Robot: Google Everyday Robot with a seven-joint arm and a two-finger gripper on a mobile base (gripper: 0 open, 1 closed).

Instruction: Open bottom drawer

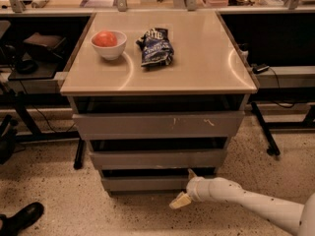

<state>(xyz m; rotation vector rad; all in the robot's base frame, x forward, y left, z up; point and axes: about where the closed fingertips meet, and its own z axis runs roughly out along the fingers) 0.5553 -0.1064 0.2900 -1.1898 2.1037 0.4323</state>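
Observation:
My gripper closes next on the top edge (178, 179) of the bottom drawer, under the dark gap below the middle drawer.
The bottom drawer (142, 183) is the lowest, narrowest grey front of the three under the tan table top; it looks closed or nearly so. My gripper (185, 187) on its white arm is at the right part of that front, close to the floor. It is open: one fingertip (191, 172) shows at the front's top edge and the other tan pad (178, 201) sits below its lower edge. I cannot tell whether the fingers touch the front.
Above are the middle drawer front (157, 159) and the wide top front (157, 125) with pale scratches. On the table top (206, 58) stand a white bowl (109, 44) with a red fruit and a dark chip bag (154, 46). A black shoe (22, 218) is at the lower left. Desk legs stand at both sides.

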